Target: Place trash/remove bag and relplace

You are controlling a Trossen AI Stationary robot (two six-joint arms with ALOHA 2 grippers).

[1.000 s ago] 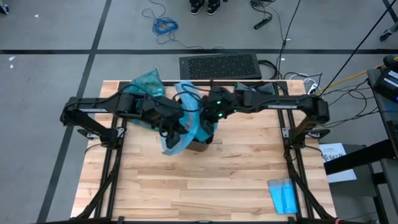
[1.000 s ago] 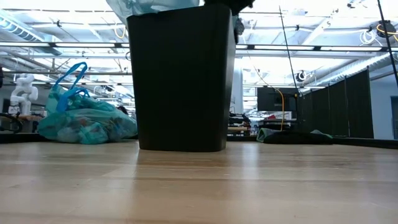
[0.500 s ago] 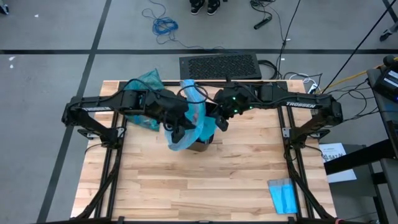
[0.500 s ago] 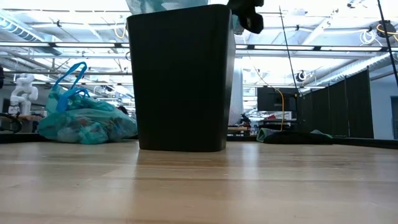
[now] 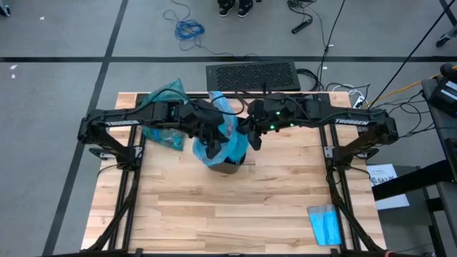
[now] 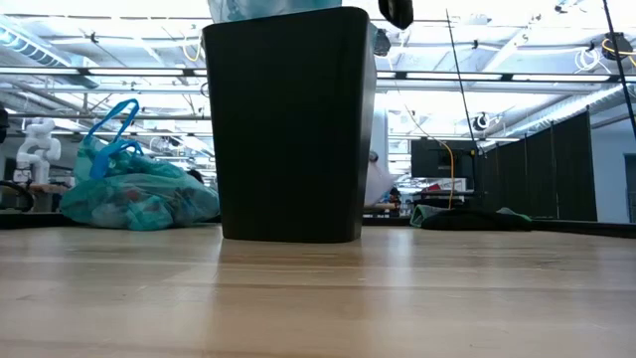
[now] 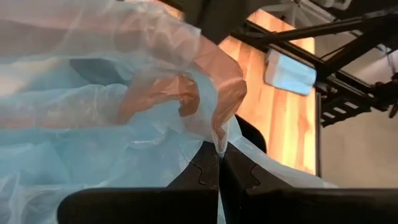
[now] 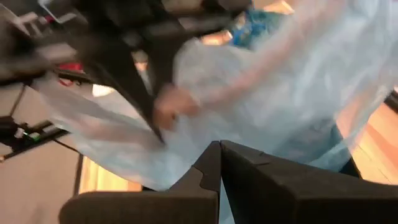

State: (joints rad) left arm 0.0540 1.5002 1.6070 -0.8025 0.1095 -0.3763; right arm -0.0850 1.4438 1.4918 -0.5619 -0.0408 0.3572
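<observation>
Next, I open my right gripper, which is shut on nothing, and take the bag's edge (image 8: 249, 78) with it before spreading the bag's opening over the bin.
A black bin (image 5: 230, 167) (image 6: 288, 124) stands upright on the far middle of the table. The sky-blue bag (image 5: 223, 135) is spread above its mouth, and its top shows over the rim in the low view (image 6: 268, 8). My left gripper (image 5: 213, 148) (image 7: 219, 152) is above the bin's left side, shut on the bag. My right gripper (image 5: 250, 137) (image 8: 219, 148) is above the bin's right side, shut on nothing; its tip shows in the low view (image 6: 397, 10). The full teal bag (image 5: 161, 108) (image 6: 134, 194) rests on the table's far left. No loose trash shows. My left gripper pinches a gathered edge of the sky-blue bag (image 7: 217, 138) between its two shut fingers, coming from the table's left and slanting down. The film billows loose beyond the fingers, above the bin. My right gripper has nothing between its two shut fingers, coming from the table's right. The sky-blue bag's film spreads away from the fingers toward the left arm; they have no edge of it.
A folded blue plastic bag (image 5: 325, 225) lies at the table's near right corner. A dark heap (image 6: 467, 217) sits on the far right. A black mat (image 5: 253, 75) lies on the floor beyond the far edge. Bare wood (image 5: 214, 214) fills the rest of the near half.
My left gripper has moved toward the table's right, carrying the sky-blue bag from beside the bin's left wall to above its mouth. My right gripper has shifted slightly right and risen. The bag, which hung down left of the bin, now bunches over the bin's top.
</observation>
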